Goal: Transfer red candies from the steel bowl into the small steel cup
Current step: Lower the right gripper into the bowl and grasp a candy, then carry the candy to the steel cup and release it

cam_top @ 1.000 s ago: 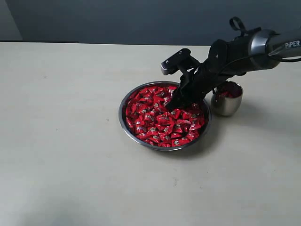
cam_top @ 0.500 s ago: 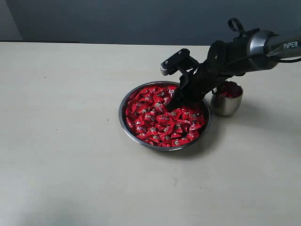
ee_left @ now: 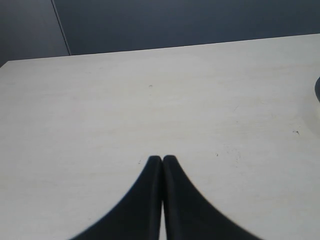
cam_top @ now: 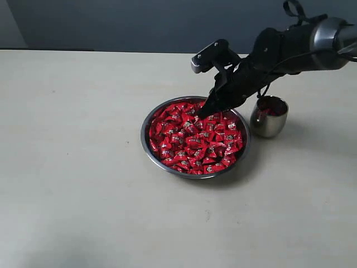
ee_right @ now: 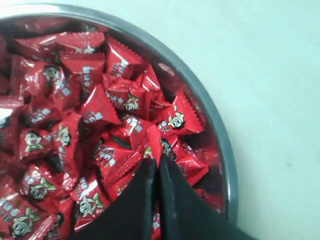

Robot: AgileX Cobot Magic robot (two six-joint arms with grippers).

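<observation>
Next, my right gripper releases the pinched red candy on top of the red candies inside the small steel cup (cam_top: 271, 110).
The steel bowl (cam_top: 144, 137) stands mid-table, heaped with red candies (cam_top: 192, 139). Right of it, the small steel cup (cam_top: 269, 118) holds a few red candies. My right gripper (cam_top: 202, 114) hangs just above the far side of the pile, tips pointing down. In the right wrist view the right gripper (ee_right: 158, 161) is shut, with a red candy (ee_right: 154, 147) pinched by its wrapper between the tips, above the other candies near the bowl's rim (ee_right: 220, 135). My left gripper (ee_left: 162, 159) is shut and empty over bare table; the exterior view does not show it.
The pale table (cam_top: 72, 167) stretches wide to the left and front of the bowl. The right arm (cam_top: 290, 47) reaches in from the upper right, passing above and behind the cup. A dark wall runs along the table's far edge.
The right gripper has risen straight up out of the candy pile, its tips now above the candies. Bowl and cup have not moved.
</observation>
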